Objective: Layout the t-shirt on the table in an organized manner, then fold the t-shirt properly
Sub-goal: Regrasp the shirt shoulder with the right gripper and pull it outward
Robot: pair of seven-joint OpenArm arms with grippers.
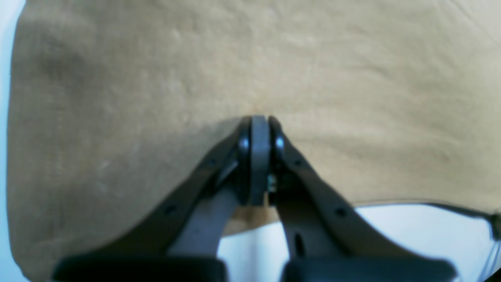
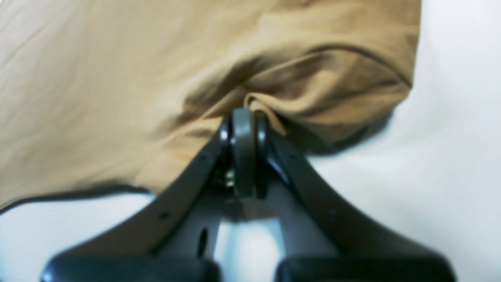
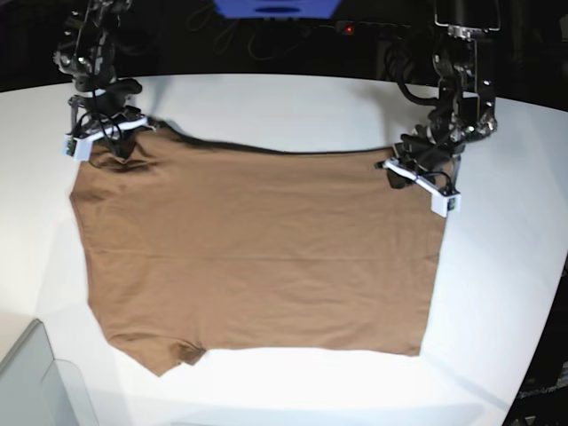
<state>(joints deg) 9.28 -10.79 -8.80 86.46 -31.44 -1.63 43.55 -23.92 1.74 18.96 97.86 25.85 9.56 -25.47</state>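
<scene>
Next, my right gripper opens from the bunched fold of the t-shirt it is shut on, takes the t-shirt's loose flap [image 2: 176, 162] beyond the fold and pulls the flap straight.
The brown t-shirt [image 3: 257, 248] lies spread nearly flat on the white table [image 3: 497, 293]. Its far edge is stretched between the two grippers, with a thin shadow under it. My right gripper [image 3: 114, 149] is at the shirt's far left corner in the base view. In the right wrist view the right gripper [image 2: 244, 111] is shut on a bunched fold of the t-shirt [image 2: 117, 98]. My left gripper [image 3: 410, 170] is at the far right corner. In the left wrist view the left gripper [image 1: 258, 117] is shut, tips pinched into the t-shirt [image 1: 137, 98] a little in from its hem.
A grey translucent bin corner [image 3: 27, 382] sits at the near left of the table. The curved table edge [image 3: 541, 346] runs down the right side. Dark cables and a blue object [image 3: 275, 7] lie beyond the far edge.
</scene>
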